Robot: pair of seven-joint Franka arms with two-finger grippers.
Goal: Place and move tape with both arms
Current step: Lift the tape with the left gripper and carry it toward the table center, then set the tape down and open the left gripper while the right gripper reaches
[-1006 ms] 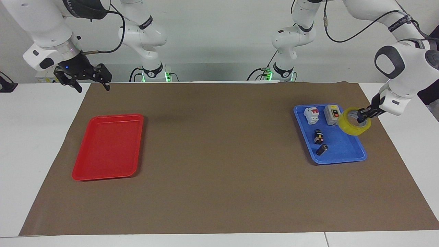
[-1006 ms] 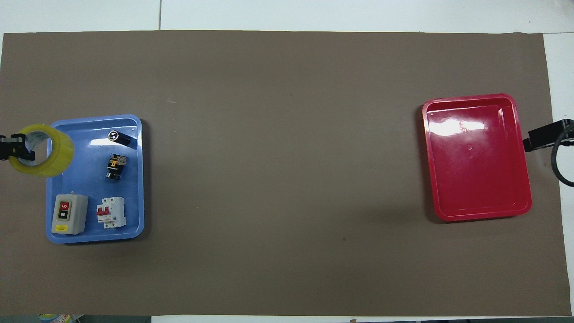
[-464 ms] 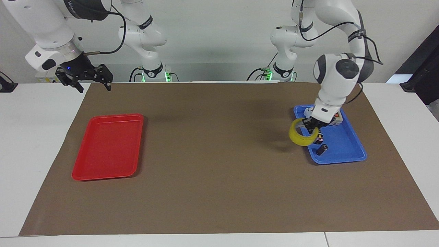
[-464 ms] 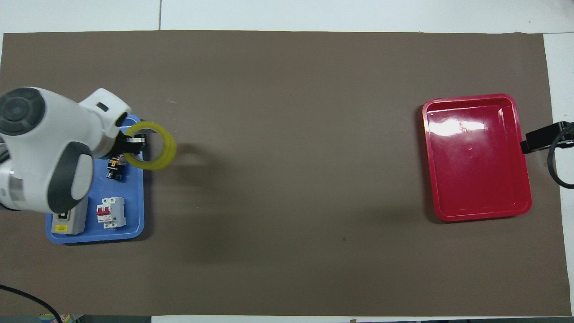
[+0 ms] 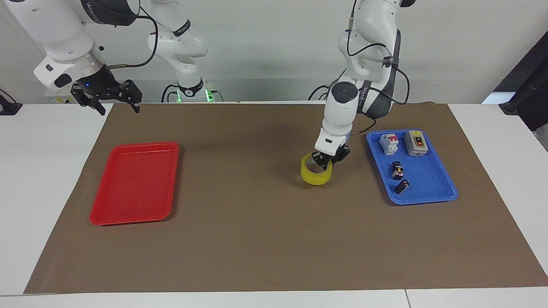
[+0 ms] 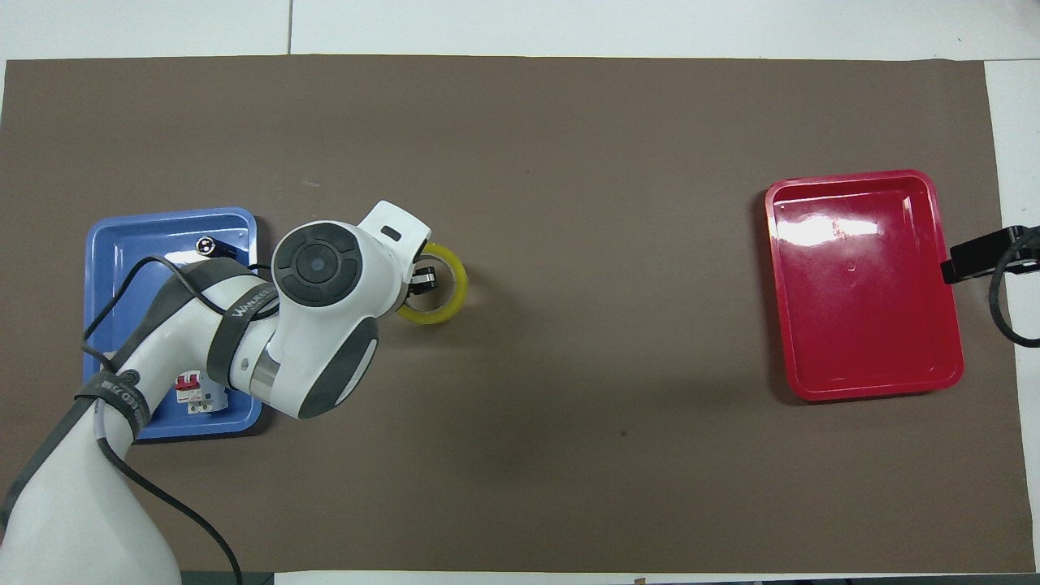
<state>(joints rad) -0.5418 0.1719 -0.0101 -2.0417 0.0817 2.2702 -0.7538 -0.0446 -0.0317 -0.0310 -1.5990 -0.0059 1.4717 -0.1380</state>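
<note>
The robot's left gripper needs to release the tape on the bare brown mat (image 6: 526, 302) between the blue tray and the red tray.
The tape (image 5: 316, 179), a translucent yellow roll, lies flat at the brown mat near the middle of the table, beside the blue tray toward the right arm's end. I cannot tell whether it rests on the mat or hangs just above it. My left gripper (image 5: 328, 161) points down and is shut on the roll's wall on the side toward the blue tray. In the overhead view the left arm covers part of the tape (image 6: 435, 315). My right gripper (image 5: 117, 107) is open and empty, raised over the mat's side edge beside the red tray, where the arm waits.
A blue tray (image 5: 428, 186) at the left arm's end holds a grey switch box (image 5: 415, 142), a white and red breaker (image 5: 388, 143) and two small black parts. A red tray (image 5: 137, 179) lies bare at the right arm's end.
My left arm has swung the tape from over the blue tray's outer edge, across the tray, and down to the mat toward the table's middle. The right gripper has barely moved.
</note>
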